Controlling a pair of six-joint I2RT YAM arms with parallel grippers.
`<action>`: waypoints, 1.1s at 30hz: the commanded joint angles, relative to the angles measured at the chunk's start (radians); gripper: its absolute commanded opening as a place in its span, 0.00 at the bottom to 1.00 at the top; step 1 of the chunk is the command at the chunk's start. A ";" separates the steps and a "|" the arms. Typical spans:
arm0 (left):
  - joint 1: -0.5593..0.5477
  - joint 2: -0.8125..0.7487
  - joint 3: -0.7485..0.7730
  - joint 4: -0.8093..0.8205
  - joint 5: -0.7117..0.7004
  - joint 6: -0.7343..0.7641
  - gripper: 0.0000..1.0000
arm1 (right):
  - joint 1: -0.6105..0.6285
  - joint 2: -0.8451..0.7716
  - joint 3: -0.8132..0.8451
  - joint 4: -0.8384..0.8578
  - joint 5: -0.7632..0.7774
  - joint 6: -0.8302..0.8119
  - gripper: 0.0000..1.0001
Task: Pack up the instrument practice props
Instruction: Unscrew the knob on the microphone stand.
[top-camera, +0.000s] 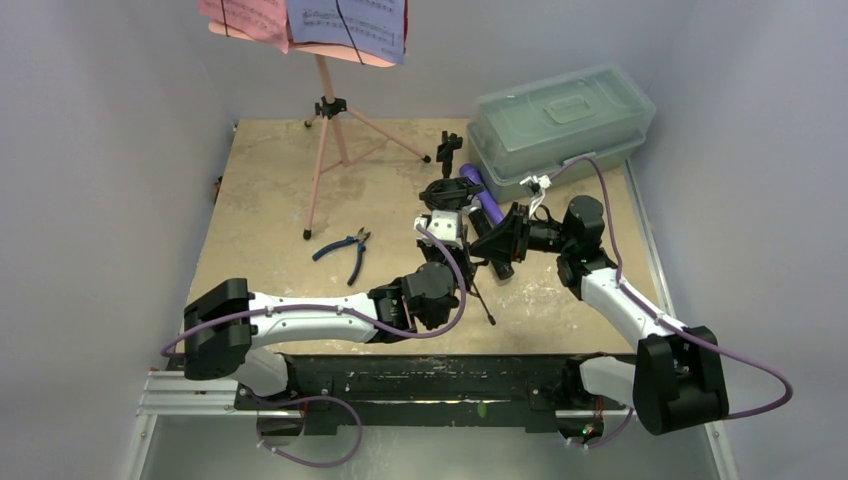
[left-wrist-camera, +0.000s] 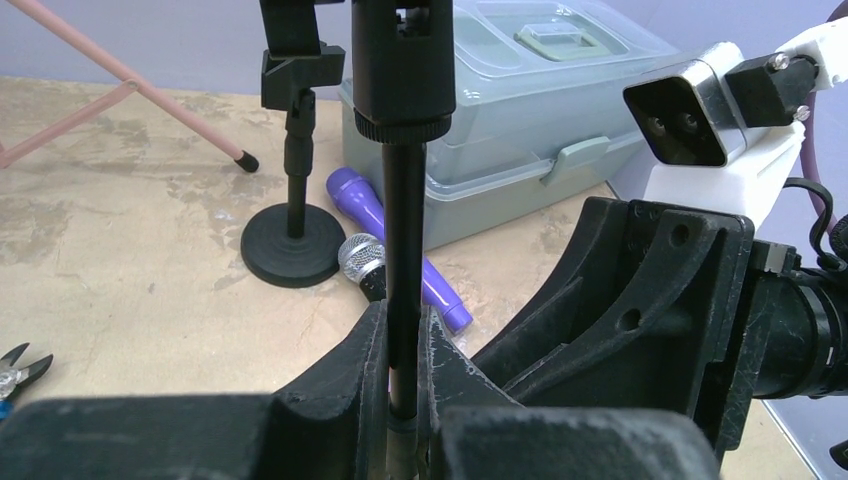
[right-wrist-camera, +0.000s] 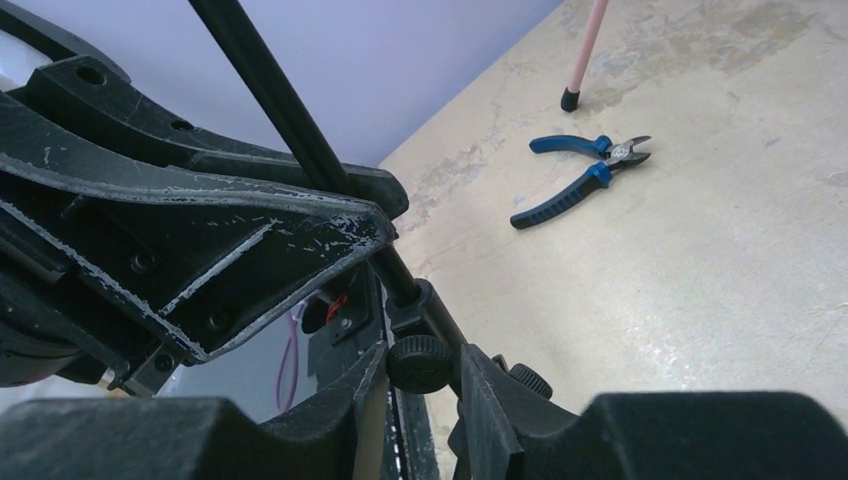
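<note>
The robot's right gripper has the joint knob (right-wrist-camera: 420, 363) between its fingers with the wrist still rolled back, so it should keep its grip and roll the wrist to turn the knob next, before it opens for a new grip.
My left gripper (top-camera: 445, 203) (left-wrist-camera: 405, 318) is shut on the thin rod of a black mic support (left-wrist-camera: 405, 230), whose clip (left-wrist-camera: 400, 60) sticks up above the fingers. My right gripper (top-camera: 503, 243) (right-wrist-camera: 425, 352) is closed round the same mic support (right-wrist-camera: 285, 105) at its joint knob (right-wrist-camera: 420, 364). The support's lower rod (top-camera: 484, 302) slants toward the near edge. Behind lie the purple mic (left-wrist-camera: 385, 215) (top-camera: 483, 197) and the silver-headed black mic (left-wrist-camera: 360, 258). A second mic support (left-wrist-camera: 293, 235) (top-camera: 447, 150) stands upright. The pink music rack (top-camera: 325, 130) holds sheets (top-camera: 345, 22).
The translucent greenish lidded box (top-camera: 560, 125) (left-wrist-camera: 520, 130) stands at the back right, just behind the mics. Blue-handled pliers (top-camera: 345, 250) (right-wrist-camera: 580, 178) lie left of my grippers. A pink rack foot (right-wrist-camera: 570, 98) rests near the pliers. Walls close the table on three sides.
</note>
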 joint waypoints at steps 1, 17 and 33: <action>-0.010 -0.023 0.049 0.060 0.015 -0.029 0.00 | -0.002 -0.027 0.002 0.047 -0.009 -0.026 0.31; 0.001 -0.076 0.053 -0.112 0.121 -0.073 0.00 | 0.004 -0.192 0.057 -0.476 -0.085 -0.985 0.00; 0.013 -0.105 0.052 -0.257 0.182 -0.161 0.00 | 0.011 -0.245 0.081 -0.956 -0.153 -1.695 0.55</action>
